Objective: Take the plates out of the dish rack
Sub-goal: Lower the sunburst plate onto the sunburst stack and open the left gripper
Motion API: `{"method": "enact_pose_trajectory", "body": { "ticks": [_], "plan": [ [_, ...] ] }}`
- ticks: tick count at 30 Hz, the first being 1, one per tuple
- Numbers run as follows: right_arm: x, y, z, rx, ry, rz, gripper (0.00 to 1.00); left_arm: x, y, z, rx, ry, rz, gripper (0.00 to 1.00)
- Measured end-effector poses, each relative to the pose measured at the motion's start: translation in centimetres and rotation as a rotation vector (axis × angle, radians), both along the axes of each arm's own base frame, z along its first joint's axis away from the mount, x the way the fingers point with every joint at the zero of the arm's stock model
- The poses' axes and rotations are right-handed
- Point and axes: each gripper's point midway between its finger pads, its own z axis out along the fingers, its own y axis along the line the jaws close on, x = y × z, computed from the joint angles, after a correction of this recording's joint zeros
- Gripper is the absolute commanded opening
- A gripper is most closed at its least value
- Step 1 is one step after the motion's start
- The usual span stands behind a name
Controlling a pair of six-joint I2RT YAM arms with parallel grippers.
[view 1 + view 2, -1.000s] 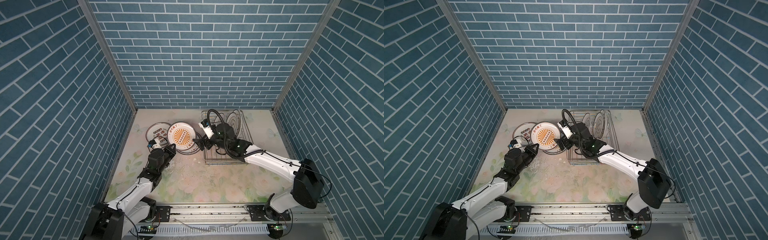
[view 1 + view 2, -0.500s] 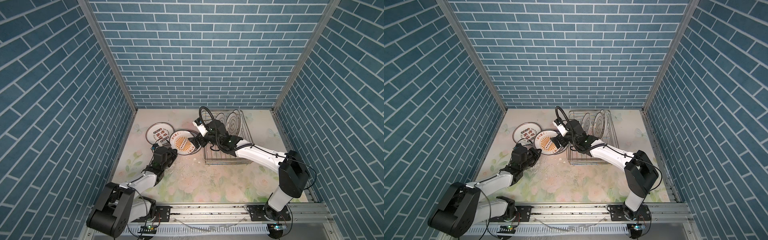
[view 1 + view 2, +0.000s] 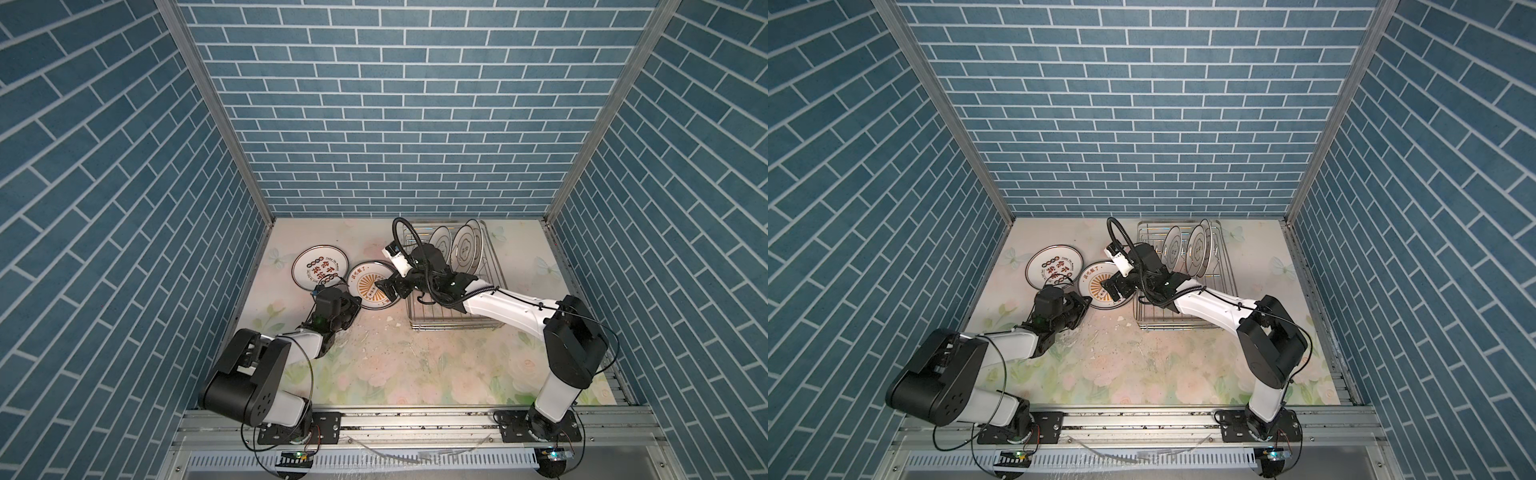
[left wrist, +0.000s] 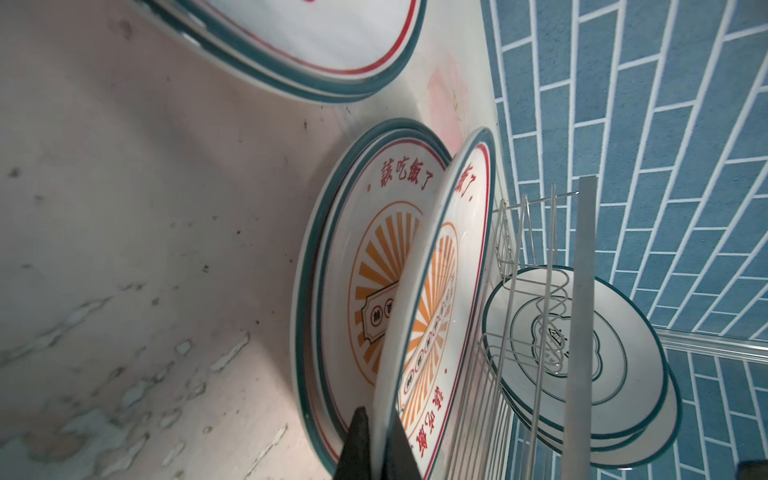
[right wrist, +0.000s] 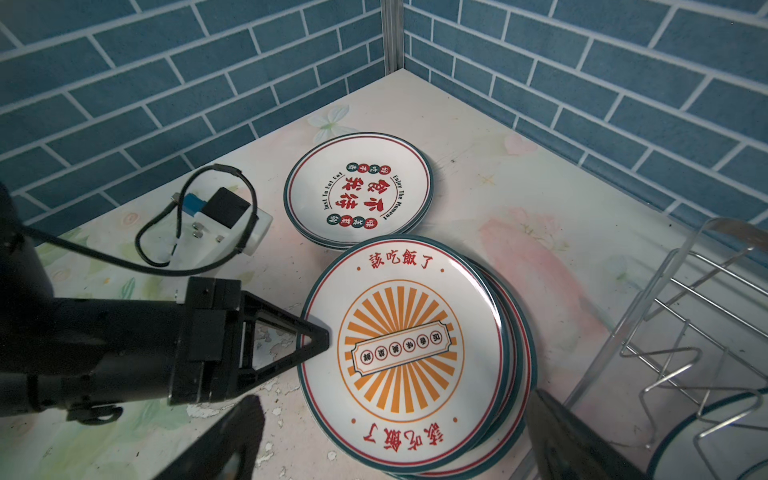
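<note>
Next, my left gripper lets go of the sunburst plate on top of the small stack (image 4: 394,297) next to the dish rack.
A sunburst plate (image 3: 371,286) (image 3: 1097,287) (image 5: 399,345) lies on top of a small stack left of the dish rack (image 3: 453,321) (image 3: 1183,324) (image 5: 685,291). My left gripper (image 3: 355,305) (image 3: 1086,303) (image 4: 380,419) is shut on its near rim, and in the left wrist view this plate (image 4: 440,266) tilts up off the one beneath (image 4: 361,232). My right gripper (image 3: 384,291) (image 3: 1115,291) (image 5: 395,407) hovers open above it, its jaws narrower than the plate. Three flower-outline plates (image 3: 465,249) (image 3: 1198,249) (image 4: 582,345) stand in the rack.
Another stack of plates with red-black characters (image 3: 318,272) (image 3: 1054,270) (image 5: 359,195) lies flat further left, near the left wall. Blue brick walls enclose the table on three sides. The tabletop (image 3: 395,357) is chipped in front of the plates.
The sunburst plate has come down from a raised, steeply tilted pose onto the stack. The left arm has drawn back and low; the right gripper has shifted left over the plate.
</note>
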Motion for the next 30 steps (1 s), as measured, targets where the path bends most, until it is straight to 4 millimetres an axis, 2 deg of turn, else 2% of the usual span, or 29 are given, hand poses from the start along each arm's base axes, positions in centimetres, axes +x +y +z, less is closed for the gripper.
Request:
{"method": "enact_pose_trajectory", "body": {
  "ticks": [9, 15, 24, 30],
  "plan": [
    [0.2, 0.2, -0.1, 0.010, -0.001, -0.003, 0.99, 0.6, -0.7, 0.8, -0.021, 0.005, -0.010, 0.00],
    [0.3, 0.3, -0.6, 0.003, 0.004, -0.005, 0.99, 0.2, -0.3, -0.1, -0.009, 0.054, 0.013, 0.00],
    [0.6, 0.5, -0.2, 0.032, -0.022, -0.010, 0.99, 0.6, -0.2, 0.2, 0.006, 0.070, 0.019, 0.07],
    [0.1, 0.3, -1.8, 0.062, -0.008, -0.006, 0.99, 0.7, -0.2, 0.0, 0.009, 0.068, 0.023, 0.08]
  ]
}}
